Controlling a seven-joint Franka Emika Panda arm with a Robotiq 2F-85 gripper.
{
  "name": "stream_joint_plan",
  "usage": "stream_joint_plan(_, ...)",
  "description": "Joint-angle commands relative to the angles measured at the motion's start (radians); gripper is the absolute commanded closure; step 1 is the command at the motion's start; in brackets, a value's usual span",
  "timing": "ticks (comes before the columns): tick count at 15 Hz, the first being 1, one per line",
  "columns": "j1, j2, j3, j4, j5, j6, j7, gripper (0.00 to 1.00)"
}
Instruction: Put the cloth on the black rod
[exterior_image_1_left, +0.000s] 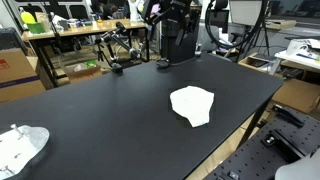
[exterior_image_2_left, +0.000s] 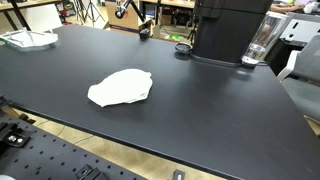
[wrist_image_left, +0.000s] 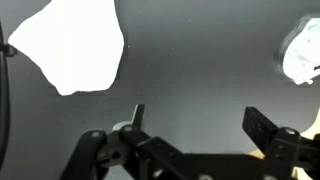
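I will move my gripper to the white cloth next and close it just inside the cloth's edge (exterior_image_1_left: 190, 91) (wrist_image_left: 86, 82) that is nearest the robot's black base.
A white cloth (exterior_image_1_left: 192, 105) lies crumpled flat near the middle of the black table (exterior_image_1_left: 110, 110). It shows in both exterior views (exterior_image_2_left: 122, 88) and at the upper left of the wrist view (wrist_image_left: 75, 45). My gripper (wrist_image_left: 200, 125) is open and empty, high above bare table to the right of the cloth. A thin black rod-like stand (exterior_image_1_left: 118, 50) rises at the table's far edge and also shows in an exterior view (exterior_image_2_left: 145, 28). I cannot make out the gripper in the exterior views.
A second crumpled white item (exterior_image_1_left: 20, 148) lies at a table corner, seen also in an exterior view (exterior_image_2_left: 27, 39) and the wrist view (wrist_image_left: 300, 55). A black box-like object (exterior_image_2_left: 230, 30) stands at the far edge beside a clear glass (exterior_image_2_left: 258, 45). Cluttered desks stand behind.
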Motion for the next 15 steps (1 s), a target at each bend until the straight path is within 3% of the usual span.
stream_joint_plan(1,-0.004,-0.001,0.003,0.002,0.000,-0.004,0.000,0.00)
stream_joint_plan(10,-0.004,-0.001,0.003,0.002,0.000,-0.004,0.000,0.00)
stream_joint_plan(15,-0.090,0.072,0.023,-0.037,-0.199,0.174,-0.021,0.00)
